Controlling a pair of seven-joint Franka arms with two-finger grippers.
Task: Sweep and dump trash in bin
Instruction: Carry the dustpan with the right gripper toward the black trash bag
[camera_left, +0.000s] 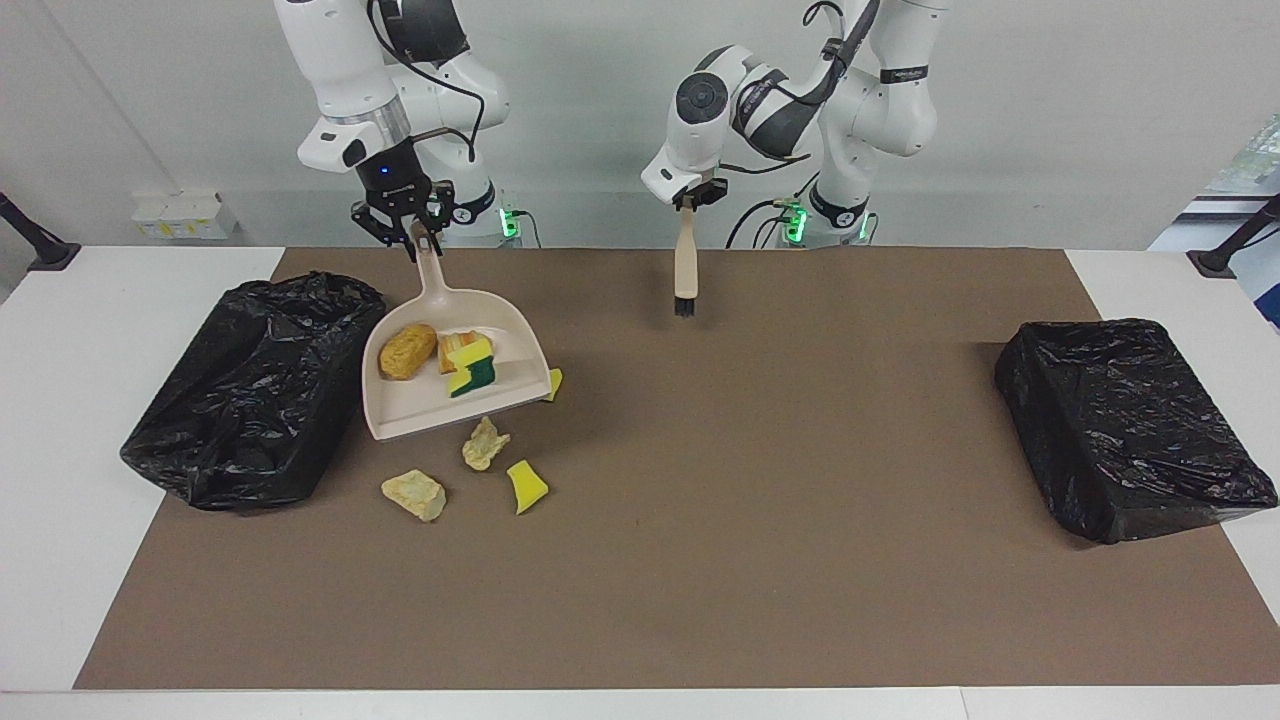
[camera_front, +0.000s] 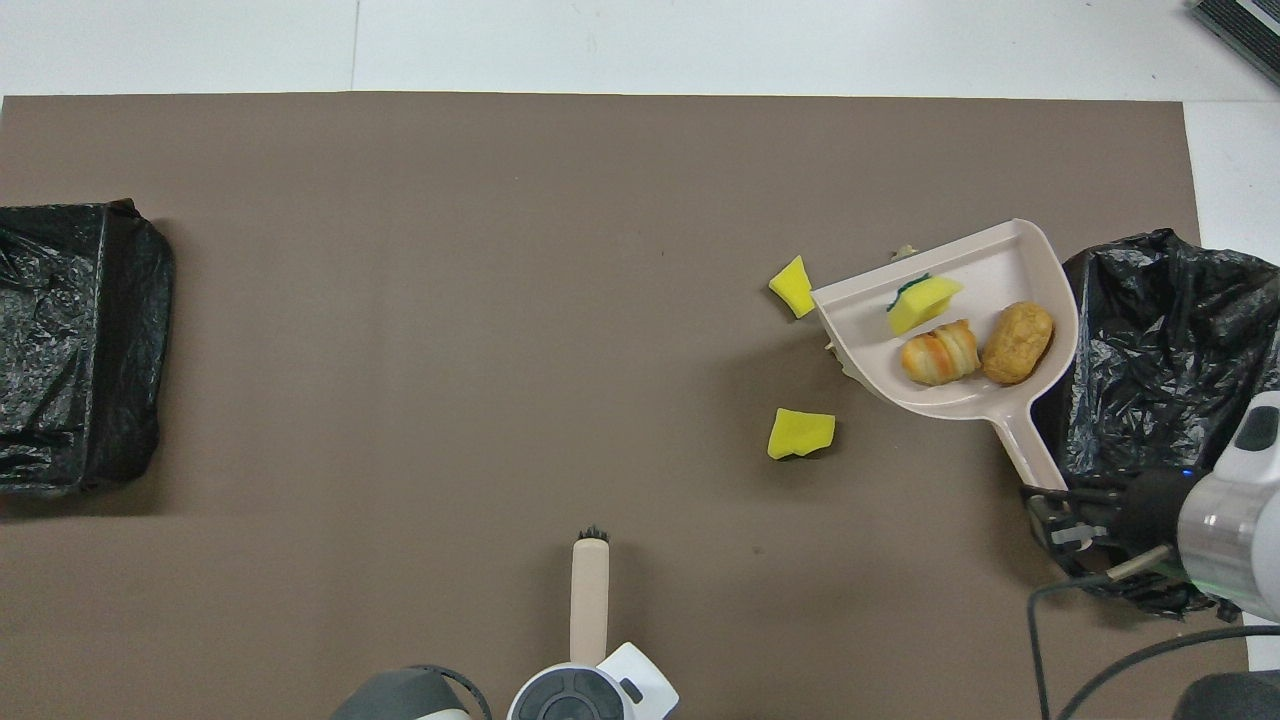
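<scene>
The beige brush will go down from my left gripper onto the brown mat's near edge (camera_front: 572, 626), where I need to set it about halfway between the bins.
My right gripper (camera_left: 418, 232) is shut on the handle of the beige dustpan (camera_left: 420, 415) (camera_front: 865, 335), which hangs in the air beside the black-bagged bin (camera_left: 255, 390) (camera_front: 1165, 340) at the right arm's end. Three pieces of trash lie in the pan: a brown lump (camera_left: 407, 351) (camera_front: 1018, 343), an orange striped roll (camera_front: 940, 352) and a green-backed sponge (camera_left: 472, 375) (camera_front: 925, 303). On the mat lie two yellow sponge pieces (camera_front: 793, 287) (camera_front: 800, 434) and two pale chunks (camera_left: 485, 443) (camera_left: 414, 494). My left gripper (camera_left: 686, 203) is shut on the beige brush (camera_left: 686, 262) (camera_front: 590, 590), bristles down.
A second black-bagged bin (camera_left: 1130, 425) (camera_front: 75, 345) stands at the left arm's end of the table. A brown mat (camera_left: 760, 520) covers most of the white tabletop.
</scene>
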